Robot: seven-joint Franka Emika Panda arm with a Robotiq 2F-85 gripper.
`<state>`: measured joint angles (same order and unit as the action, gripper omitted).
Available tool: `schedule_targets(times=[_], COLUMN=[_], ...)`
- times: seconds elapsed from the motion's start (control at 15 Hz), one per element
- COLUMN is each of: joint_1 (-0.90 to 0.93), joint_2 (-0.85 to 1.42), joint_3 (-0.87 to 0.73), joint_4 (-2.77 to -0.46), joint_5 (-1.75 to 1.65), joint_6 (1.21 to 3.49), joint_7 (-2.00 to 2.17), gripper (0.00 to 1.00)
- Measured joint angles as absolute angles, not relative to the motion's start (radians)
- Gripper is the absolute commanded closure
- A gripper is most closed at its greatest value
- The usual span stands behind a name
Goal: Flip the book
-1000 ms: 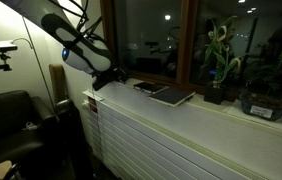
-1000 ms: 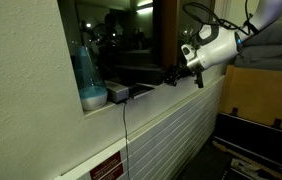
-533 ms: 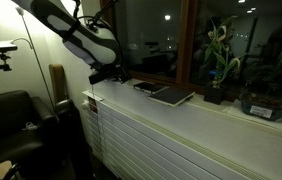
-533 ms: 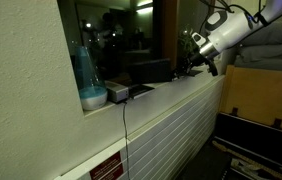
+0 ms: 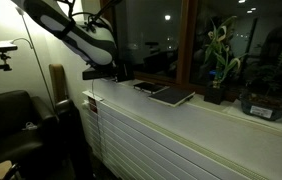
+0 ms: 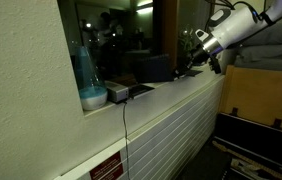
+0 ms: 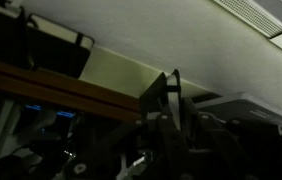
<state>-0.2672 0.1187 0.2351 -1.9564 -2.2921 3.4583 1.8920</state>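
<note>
The book will go down from my gripper onto the white windowsill (image 5: 124, 84) beside the wider dark brown book, toward the end by the armchair.
My gripper (image 5: 109, 73) hangs just above the near end of the white windowsill (image 5: 221, 125), and it also shows in an exterior view (image 6: 188, 66). It is shut on the book (image 5: 93, 72), a thin dark slab that stands upright in the jaws, its lower edge down at the sill. In the wrist view the fingers (image 7: 171, 100) are closed together on a thin pale strip (image 7: 173, 85), which looks like the book seen edge-on. The picture is dark, and most of the book is hidden there.
A wider dark brown book (image 5: 178, 96) lies on the sill with a smaller dark notebook beside it. Potted plants (image 5: 219, 60) and a planter (image 5: 266, 105) stand farther along. A blue bottle (image 6: 86, 70) and white box (image 6: 116, 93) are at the other end. A dark armchair (image 5: 6, 120) stands below.
The arm has risen from the sill and turned at the wrist, carrying the dark book up and outward toward the sill's end. The brown book has not moved.
</note>
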Motion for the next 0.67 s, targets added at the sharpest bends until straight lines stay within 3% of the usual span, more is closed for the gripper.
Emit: schedule_targets(times=[0.67], joint_1=[-0.541], joint_2=[0.209], joint_3=[0.483], joint_4=[-2.052], joint_5=[-2.29], joint_6=[3.455], joint_7=[2.183], gripper=[0.96])
